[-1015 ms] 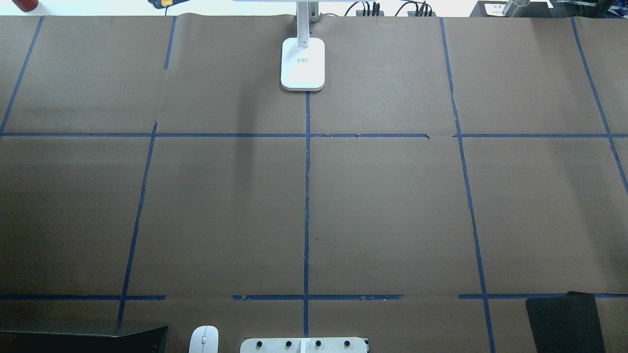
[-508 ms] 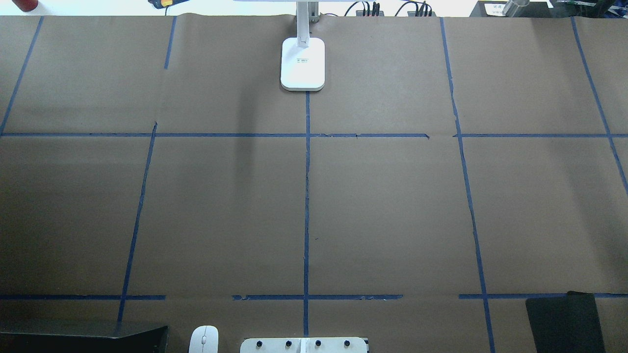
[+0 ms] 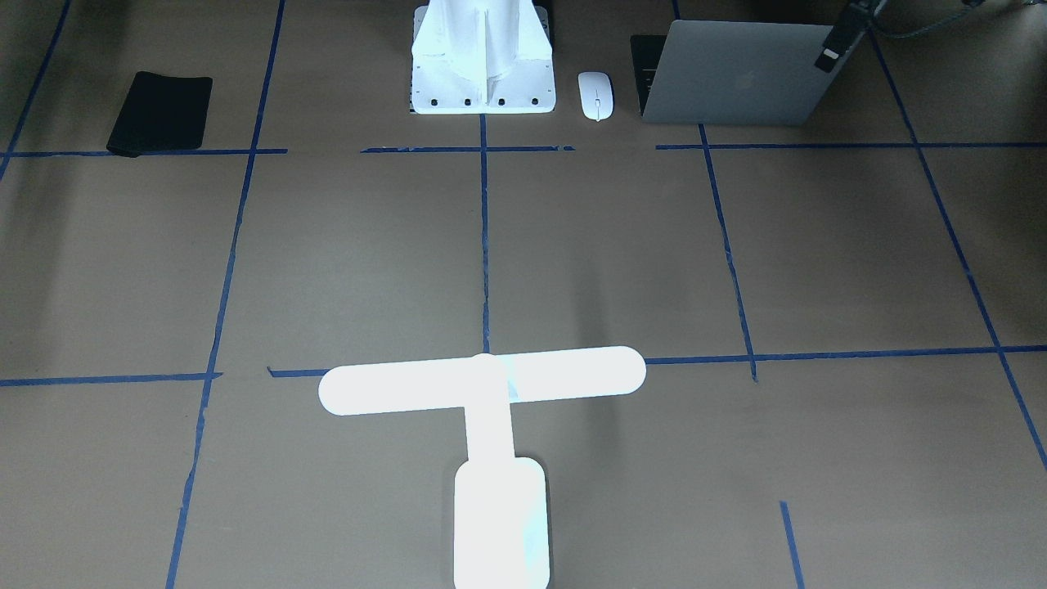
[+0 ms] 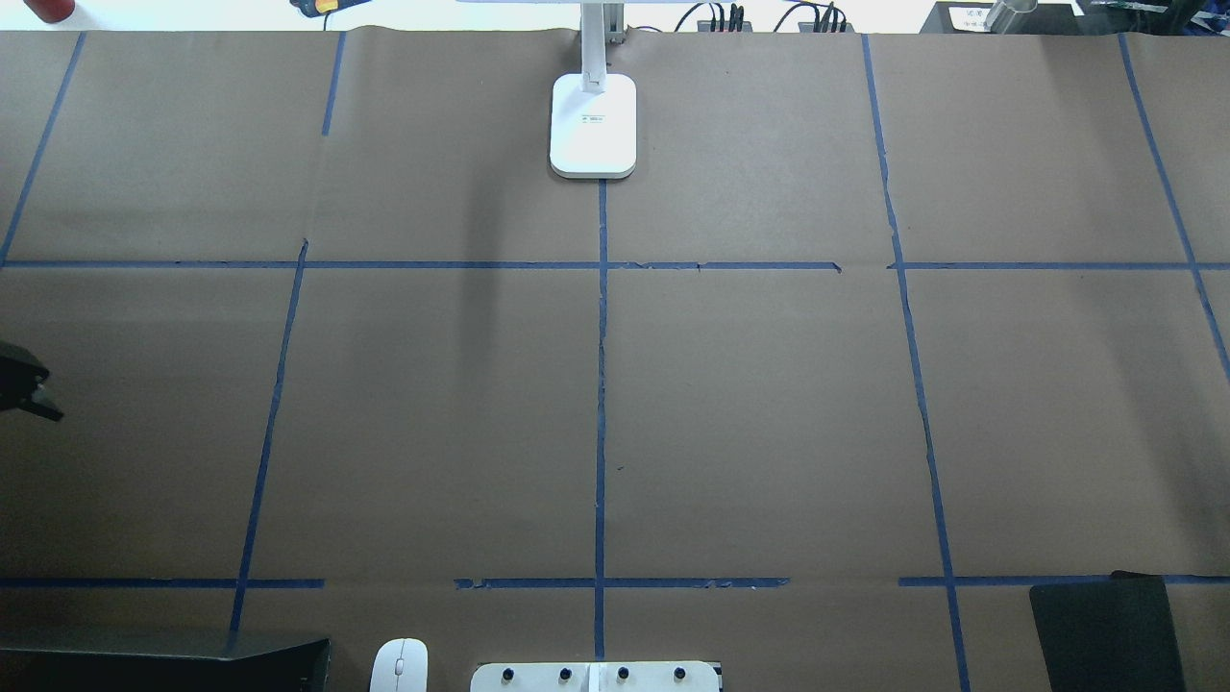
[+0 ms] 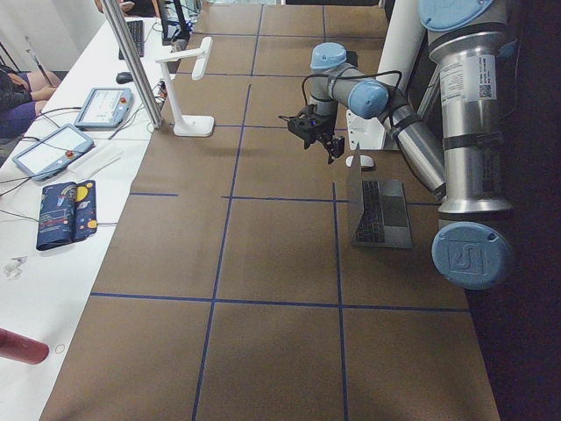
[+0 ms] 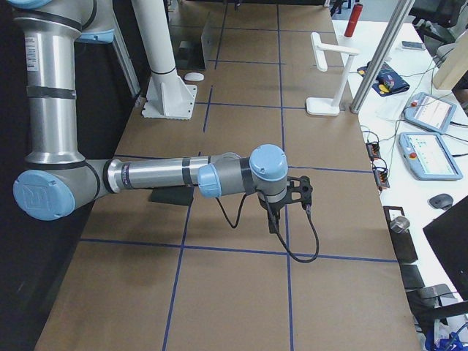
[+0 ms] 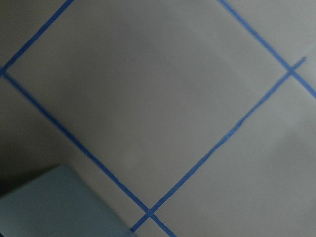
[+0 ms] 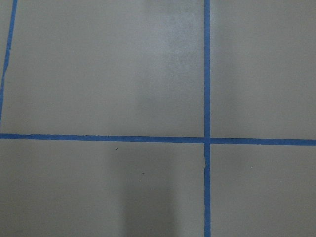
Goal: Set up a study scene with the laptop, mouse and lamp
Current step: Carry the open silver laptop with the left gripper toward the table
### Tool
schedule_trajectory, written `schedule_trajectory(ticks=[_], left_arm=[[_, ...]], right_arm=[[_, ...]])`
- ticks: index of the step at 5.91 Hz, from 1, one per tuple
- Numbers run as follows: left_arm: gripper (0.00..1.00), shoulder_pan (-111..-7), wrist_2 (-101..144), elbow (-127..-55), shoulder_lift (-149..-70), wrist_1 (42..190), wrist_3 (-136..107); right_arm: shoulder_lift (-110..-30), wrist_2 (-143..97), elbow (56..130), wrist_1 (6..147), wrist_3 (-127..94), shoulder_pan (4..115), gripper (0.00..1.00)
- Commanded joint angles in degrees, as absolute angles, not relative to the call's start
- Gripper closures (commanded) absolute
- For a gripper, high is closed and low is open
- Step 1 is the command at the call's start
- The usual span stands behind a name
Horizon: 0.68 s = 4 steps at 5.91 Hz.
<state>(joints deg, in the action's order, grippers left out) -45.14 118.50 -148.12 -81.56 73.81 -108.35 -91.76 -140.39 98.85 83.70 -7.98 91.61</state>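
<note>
I will close my left gripper on the middle of the lid's top edge (image 3: 770, 24) on the open laptop.
The laptop (image 3: 736, 82) stands open at the robot's edge of the table, lid toward the front-facing camera; its keyboard shows in the exterior left view (image 5: 381, 215). The white mouse (image 3: 595, 94) lies between the laptop and the white pedestal (image 3: 483, 57), and shows at the near edge overhead (image 4: 399, 665). The lamp (image 3: 483, 380) glows at the far middle; its base (image 4: 593, 125) stands on the centre tape line. My left gripper (image 5: 331, 151) hovers above the table beyond the laptop; only its dark tip (image 4: 38, 399) shows overhead. My right gripper (image 6: 274, 216) hangs over the table's right end. Both grippers are open.
A black mat (image 4: 1105, 634) lies at the near right. Blue tape lines divide the brown paper into squares. Tablets and a patterned case (image 5: 61, 215) lie on the white bench beyond the far edge. A grey corner (image 7: 59, 202) shows low in the left wrist view.
The dark tip of my left gripper has come into the overhead view at its left edge. Lamp, mouse, laptop and mat have not moved.
</note>
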Motion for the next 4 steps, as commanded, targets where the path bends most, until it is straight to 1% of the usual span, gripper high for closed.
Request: schedule_trajectory(ticks=[1, 2, 4], left_arm=[[0.02, -32.8, 109.6, -149.8, -81.6, 73.5, -129.3], [0.01, -25.9, 104.4, -149.8, -81.4, 71.4, -136.7], [0.00, -23.0, 103.4, -150.8, -81.3, 66.1, -142.6]], right_arm=[[-91.8, -142.5, 99.1, 83.1, -7.7, 91.5, 0.00], [-92.2, -142.4, 99.2, 82.1, -8.5, 91.5, 0.00], [-91.5, -142.2, 99.4, 81.3, -8.8, 91.5, 0.00]])
